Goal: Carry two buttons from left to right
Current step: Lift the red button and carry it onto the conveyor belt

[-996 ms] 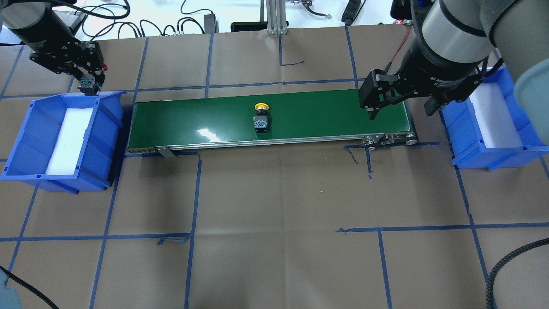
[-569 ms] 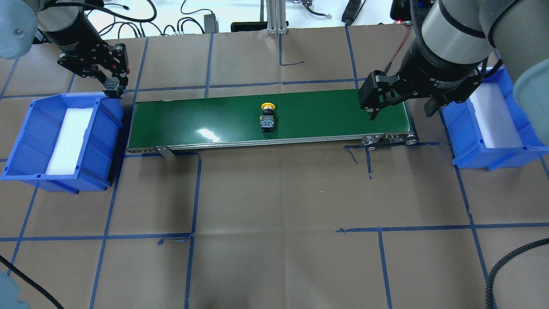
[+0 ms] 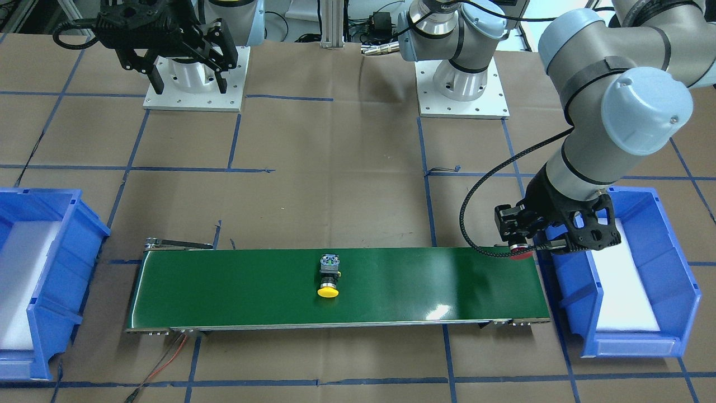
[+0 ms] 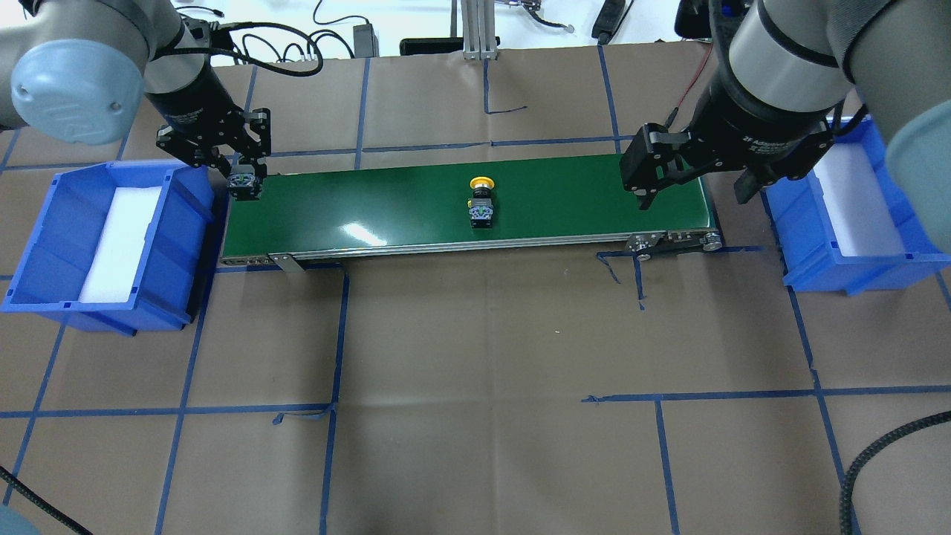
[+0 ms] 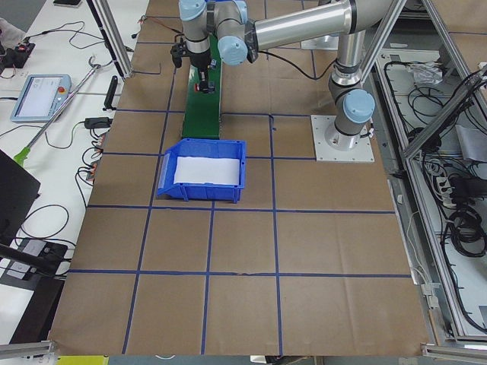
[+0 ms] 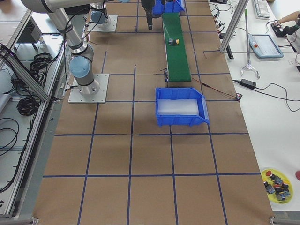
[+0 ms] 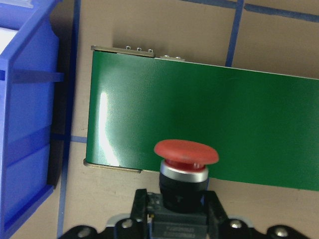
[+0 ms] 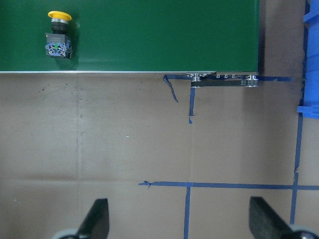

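Note:
My left gripper has the red-capped button. Next, I set it down midway across the green conveyor belt (image 3: pixel 478 271) (image 7: pixel 178 132), near the end of the belt below it.
My left gripper (image 4: pixel 245 180) is shut on the red-capped button (image 7: pixel 186 152) and holds it over the left end of the green conveyor belt (image 4: pixel 371 208), cap pointing away from the wrist. In the front-facing view the gripper (image 3: pixel 521 246) shows the red cap (image 3: pixel 521 255) at the belt's end. The yellow-capped button (image 4: pixel 482 202) lies on its side near the belt's middle; it also shows in the front-facing view (image 3: pixel 329 276) and the right wrist view (image 8: pixel 59 36). My right gripper (image 4: pixel 696 189) is open and empty, high over the bare table beside the belt's right half.
A blue bin (image 4: pixel 44 245) with a white foam liner stands left of the belt. A matching bin (image 4: pixel 810 275) stands right of it. A yellow dish (image 6: pixel 277 180) with several spare buttons sits at a far table corner.
My left gripper has moved right with the red button, from the left bin's far corner to over the belt's left end. The yellow button has travelled right along the belt. The right arm is unmoved.

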`<state>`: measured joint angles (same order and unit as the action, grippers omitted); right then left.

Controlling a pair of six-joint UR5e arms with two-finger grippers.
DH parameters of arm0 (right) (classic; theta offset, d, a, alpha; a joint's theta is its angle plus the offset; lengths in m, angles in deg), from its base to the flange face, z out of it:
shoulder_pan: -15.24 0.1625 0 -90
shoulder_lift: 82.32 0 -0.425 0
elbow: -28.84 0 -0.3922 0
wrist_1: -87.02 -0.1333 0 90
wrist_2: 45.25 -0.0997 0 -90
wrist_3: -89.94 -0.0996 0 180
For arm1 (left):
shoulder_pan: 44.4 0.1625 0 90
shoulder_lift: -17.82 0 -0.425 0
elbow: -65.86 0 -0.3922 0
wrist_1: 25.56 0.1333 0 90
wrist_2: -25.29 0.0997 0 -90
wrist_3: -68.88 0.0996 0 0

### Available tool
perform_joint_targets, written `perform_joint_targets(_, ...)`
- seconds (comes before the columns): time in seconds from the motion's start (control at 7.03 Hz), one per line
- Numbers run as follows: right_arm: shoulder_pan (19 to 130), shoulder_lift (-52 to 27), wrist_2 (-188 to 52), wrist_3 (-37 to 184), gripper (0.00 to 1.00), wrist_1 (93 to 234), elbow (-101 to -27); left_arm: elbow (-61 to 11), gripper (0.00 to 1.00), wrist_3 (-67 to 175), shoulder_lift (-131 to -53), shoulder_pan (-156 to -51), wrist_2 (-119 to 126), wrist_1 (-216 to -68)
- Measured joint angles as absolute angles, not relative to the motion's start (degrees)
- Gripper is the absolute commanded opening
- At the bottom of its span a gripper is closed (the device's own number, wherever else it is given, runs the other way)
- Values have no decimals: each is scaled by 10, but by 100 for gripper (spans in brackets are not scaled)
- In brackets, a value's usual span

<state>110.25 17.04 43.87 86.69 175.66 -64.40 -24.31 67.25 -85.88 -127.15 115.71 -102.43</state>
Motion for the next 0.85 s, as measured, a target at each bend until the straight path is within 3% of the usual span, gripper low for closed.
perform_joint_targets(0.85, 1102, 163, 437, 869, 100, 1764, -646, -366, 13, 670, -904, -1268, 1158, -814)
